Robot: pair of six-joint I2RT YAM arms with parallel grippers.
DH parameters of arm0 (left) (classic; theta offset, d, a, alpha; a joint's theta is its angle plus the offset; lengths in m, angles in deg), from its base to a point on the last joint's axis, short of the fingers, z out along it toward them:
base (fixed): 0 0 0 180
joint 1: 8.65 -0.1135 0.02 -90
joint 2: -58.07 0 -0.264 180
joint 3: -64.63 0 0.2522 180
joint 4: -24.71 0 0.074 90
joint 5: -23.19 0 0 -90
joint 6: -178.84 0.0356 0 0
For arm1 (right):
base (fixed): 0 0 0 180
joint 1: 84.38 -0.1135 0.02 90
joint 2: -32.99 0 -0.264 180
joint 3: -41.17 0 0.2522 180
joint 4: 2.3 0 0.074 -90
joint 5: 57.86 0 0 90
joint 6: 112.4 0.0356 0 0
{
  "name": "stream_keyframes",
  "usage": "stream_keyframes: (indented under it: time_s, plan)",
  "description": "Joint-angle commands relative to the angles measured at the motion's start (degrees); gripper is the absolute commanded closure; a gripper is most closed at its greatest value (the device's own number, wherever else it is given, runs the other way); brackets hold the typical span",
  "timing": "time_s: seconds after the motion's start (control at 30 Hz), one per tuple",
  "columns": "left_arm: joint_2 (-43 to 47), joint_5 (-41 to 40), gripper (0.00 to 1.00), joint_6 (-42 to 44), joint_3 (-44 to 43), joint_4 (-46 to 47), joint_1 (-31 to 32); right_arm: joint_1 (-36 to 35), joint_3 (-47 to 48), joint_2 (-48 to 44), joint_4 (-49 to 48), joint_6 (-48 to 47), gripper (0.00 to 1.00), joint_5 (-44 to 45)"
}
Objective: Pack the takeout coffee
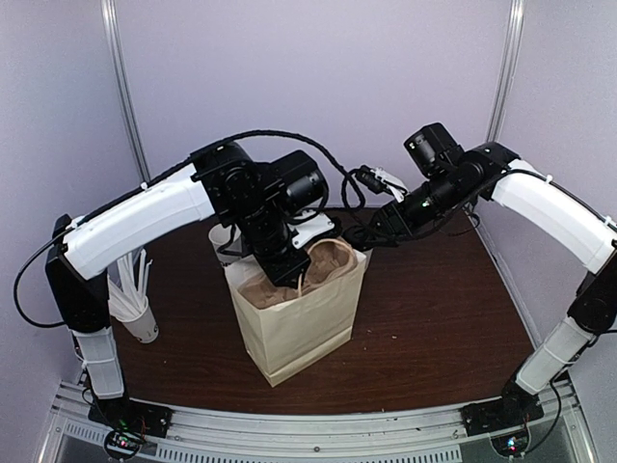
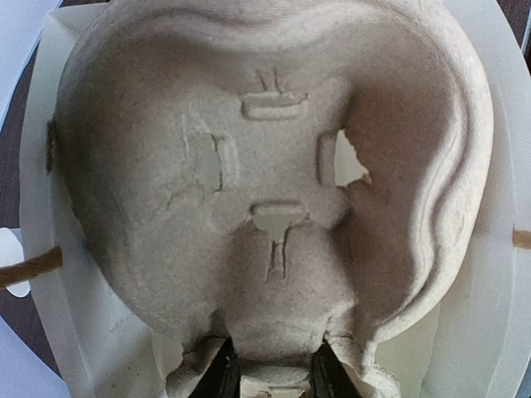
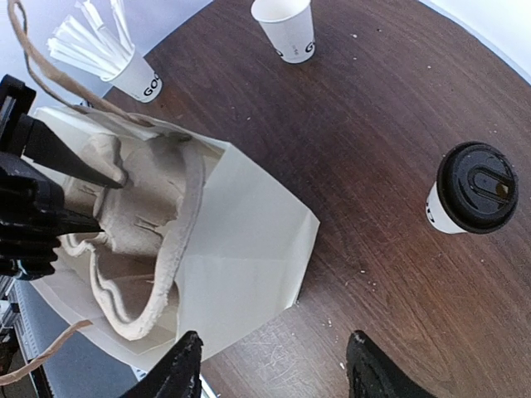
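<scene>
My left gripper needs to release the brown pulp cup carrier down at the bottom of the paper bag [image 1: 299,326] [image 2: 278,170].
The takeout coffee [image 3: 473,189], a white paper cup with a black lid, stands upright on the dark table in the right wrist view; the top view shows only part of it, behind the bag by my right gripper. My right gripper [image 3: 274,375] hovers open above the bag's corner, well short of the coffee, holding nothing. A brown pulp cup carrier [image 2: 265,182] sits in the mouth of the paper bag [image 1: 299,328]. My left gripper [image 2: 274,377] is shut on the carrier's near edge, one black finger on each side of a ridge. From the right wrist, those left fingers [image 3: 62,162] pinch the carrier [image 3: 141,240] inside the bag [image 3: 241,240].
A white cup of wrapped straws [image 1: 135,313] stands at the left, also in the right wrist view [image 3: 137,75]. An empty lidless white cup [image 3: 286,29] stands behind the bag. The bag's twine handles [image 3: 50,75] hang loose. Purple walls enclose the table.
</scene>
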Motion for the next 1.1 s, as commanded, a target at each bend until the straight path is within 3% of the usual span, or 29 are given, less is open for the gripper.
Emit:
stream_keyframes:
  time_s: [0.0,0.43,0.77,1.07]
  plan:
    - [0.5,-1.0,1.00,-0.4,-2.3,-1.3,0.2,-1.0,1.0,0.8,-0.3,-1.5,0.40,-6.5]
    - [3.5,-1.0,1.00,-2.0,0.3,-0.7,0.2,-3.5,3.9,4.4,2.5,-3.0,0.39,-5.9]
    - [3.8,-0.4,1.00,-2.1,1.0,0.1,0.2,-6.4,7.0,7.2,5.0,-1.5,0.33,6.6]
    - [5.0,0.3,1.00,-3.0,2.7,-0.1,0.1,-6.3,7.1,5.8,4.0,-0.1,0.48,16.9]
